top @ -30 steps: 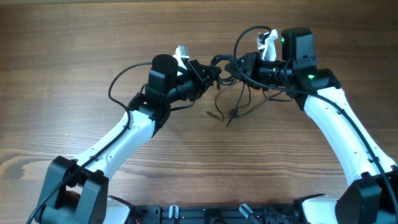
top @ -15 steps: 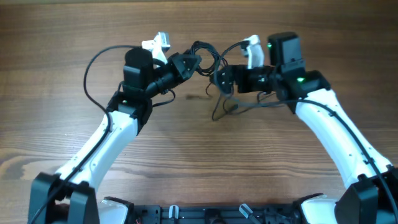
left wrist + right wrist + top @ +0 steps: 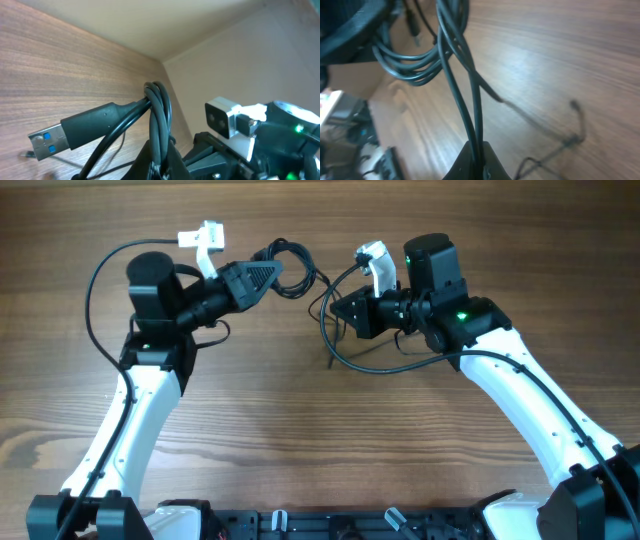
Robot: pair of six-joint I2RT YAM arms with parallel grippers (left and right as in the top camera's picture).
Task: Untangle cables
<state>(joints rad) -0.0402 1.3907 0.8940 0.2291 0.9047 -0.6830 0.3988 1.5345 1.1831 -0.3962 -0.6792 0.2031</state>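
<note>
The strands of cable in my right gripper stretch tight into the looped bundle, so my right gripper needs to open and take the looped bundle [image 3: 270,252] from my left gripper.
The cables [image 3: 300,272] are thin black cords stretched between my two grippers above the wooden table. My left gripper [image 3: 277,270] is shut on a looped bundle of cords [image 3: 160,112]. A USB plug [image 3: 50,141] with a blue insert sticks out to the left of that bundle. My right gripper [image 3: 341,314] is shut on two strands [image 3: 470,107] that rise straight out of its jaws toward a coil [image 3: 410,67]. Loose cord ends [image 3: 345,358] hang down below the right gripper to the table.
The wooden table [image 3: 320,440] fills the view. Thicker black arm cables loop behind the left arm [image 3: 95,300] and below the right arm [image 3: 420,360]. The right arm's white wrist camera [image 3: 225,117] stands close beside the left gripper.
Both arms have moved left, the left one farther, drawing the cables out between them. The right gripper was open and has now shut on two strands.
</note>
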